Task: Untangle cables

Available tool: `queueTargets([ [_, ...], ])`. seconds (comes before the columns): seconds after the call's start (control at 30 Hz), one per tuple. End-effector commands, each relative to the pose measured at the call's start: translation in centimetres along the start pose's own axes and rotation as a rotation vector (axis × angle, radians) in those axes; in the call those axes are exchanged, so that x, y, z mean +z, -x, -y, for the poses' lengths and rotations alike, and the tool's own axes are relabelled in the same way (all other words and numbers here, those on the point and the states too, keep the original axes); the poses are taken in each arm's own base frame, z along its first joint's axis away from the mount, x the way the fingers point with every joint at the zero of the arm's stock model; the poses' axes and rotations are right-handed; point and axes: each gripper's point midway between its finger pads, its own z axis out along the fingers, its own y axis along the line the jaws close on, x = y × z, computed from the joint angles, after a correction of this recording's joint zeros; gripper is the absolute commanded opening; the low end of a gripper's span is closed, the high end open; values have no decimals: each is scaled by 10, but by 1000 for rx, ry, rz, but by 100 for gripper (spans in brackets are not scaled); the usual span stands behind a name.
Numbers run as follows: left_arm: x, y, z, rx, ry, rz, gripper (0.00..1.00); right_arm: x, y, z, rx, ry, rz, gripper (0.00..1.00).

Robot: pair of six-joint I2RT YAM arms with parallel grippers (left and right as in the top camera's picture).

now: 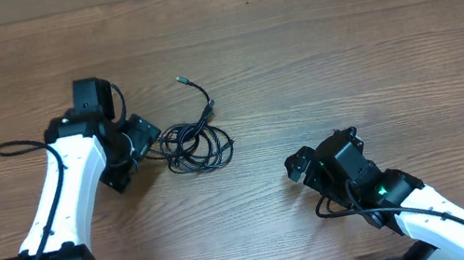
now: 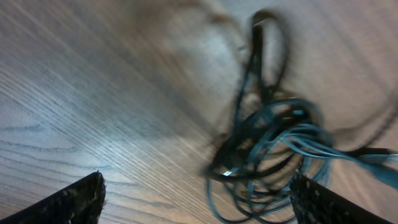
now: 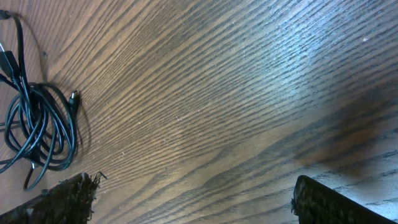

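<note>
The robot's right gripper will close on the outer loops [image 1: 226, 156] [image 3: 67, 155] of the cable bundle, on the side that faces away from the left gripper.
The cables [image 1: 198, 145] lie as one tangled black bundle of loops on the wooden table, left of centre. One plug end [image 1: 182, 80] trails out toward the back. My left gripper [image 1: 134, 153] stands open right beside the bundle's left side. In the left wrist view the blurred cables [image 2: 273, 143] lie on the wood ahead of the open left gripper [image 2: 199, 208], nearer its right finger [image 2: 329, 205], and nothing is pinched. My right gripper [image 1: 312, 156] is open, well to the right of the bundle. In the right wrist view the cables [image 3: 37, 130] show at the far left, with only bare wood between the right gripper's [image 3: 196, 205] fingers.
A thicker black arm wire [image 1: 22, 144] loops out to the left of the left arm. The wooden table [image 1: 339, 36] stretches to the back and right. The right arm's own wiring [image 1: 335, 207] hangs by its wrist.
</note>
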Motion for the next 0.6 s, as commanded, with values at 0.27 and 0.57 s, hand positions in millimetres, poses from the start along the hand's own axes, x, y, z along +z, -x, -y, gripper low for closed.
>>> queueTargets([
  [0.27,36,-2,8,-28,-100,43,4,-1,5,-6,-10,18,22,100],
  [0.57,-13,-41,48,384,-293,-120,4,-13,-32,-60,-41,282,-218,100],
])
